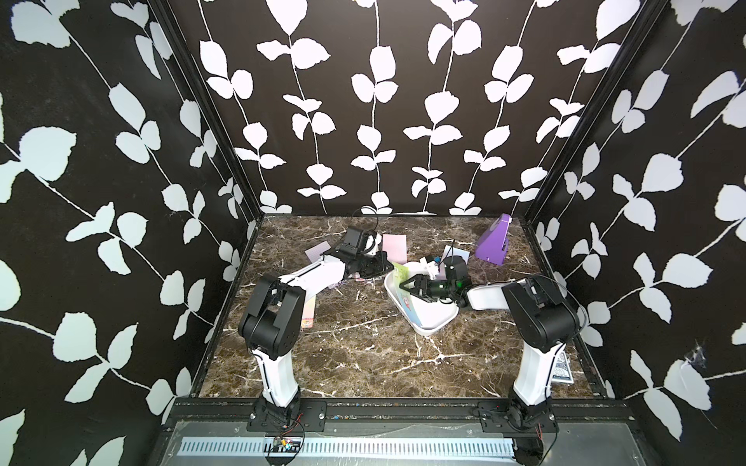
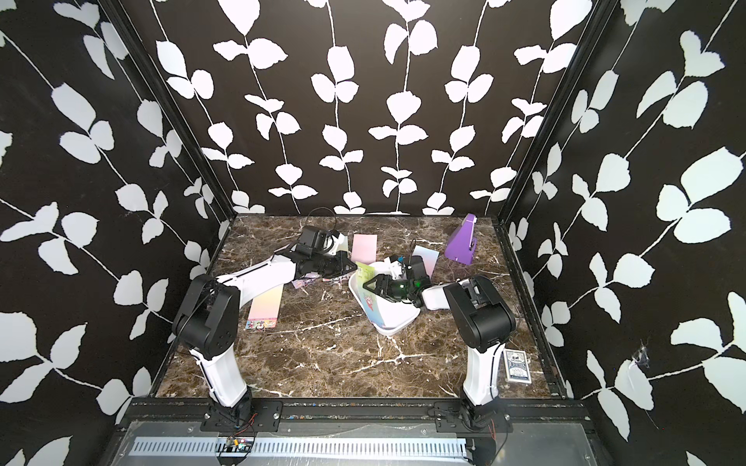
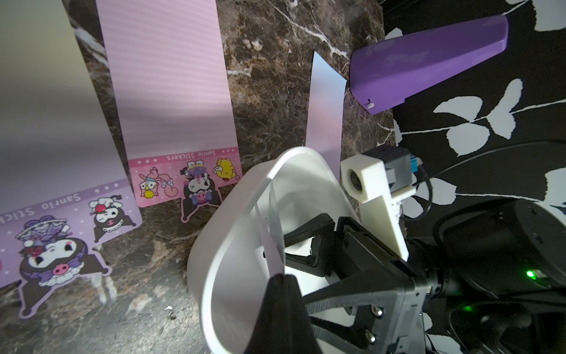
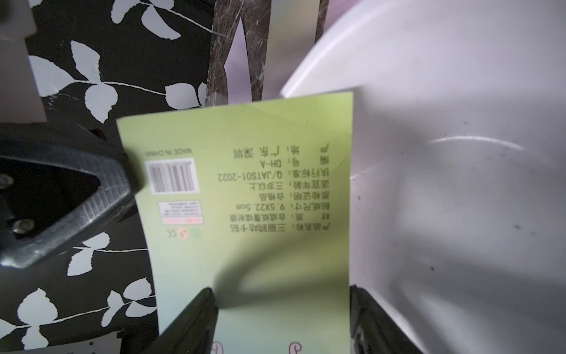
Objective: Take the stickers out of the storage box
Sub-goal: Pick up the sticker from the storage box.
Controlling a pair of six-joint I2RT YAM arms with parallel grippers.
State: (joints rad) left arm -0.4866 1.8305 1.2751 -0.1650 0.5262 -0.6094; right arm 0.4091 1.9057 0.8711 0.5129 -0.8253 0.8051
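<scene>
Two sticker sheets share my left gripper's pinch, so next I take the green sheet's far edge (image 4: 350, 194) with my right gripper while my left gripper opens to part them.
A green-to-blue sticker sheet (image 1: 400, 278) stands on edge inside the white storage box (image 1: 438, 320), along its left wall. My left gripper (image 1: 390, 267) is shut on the sheet's top green end; in the left wrist view the sheet (image 3: 273, 233) rises edge-on from the pinched tips of the left gripper (image 3: 280, 277). Inside the box, my right gripper (image 4: 281, 294) is open, one finger in front of the green sheet (image 4: 245, 184) and the other by its edge. Other stickers lie on the table: pink (image 1: 393, 247), lilac (image 1: 316, 254), pastel (image 2: 264, 306) and iridescent (image 1: 455, 254).
A purple wedge (image 1: 493, 244) stands at the back right, close to the iridescent sheet. A blue-patterned playing card box (image 2: 516, 365) lies at the front right, by the right arm's base. Black walls with white leaves enclose the marble table (image 1: 363, 363) on three sides.
</scene>
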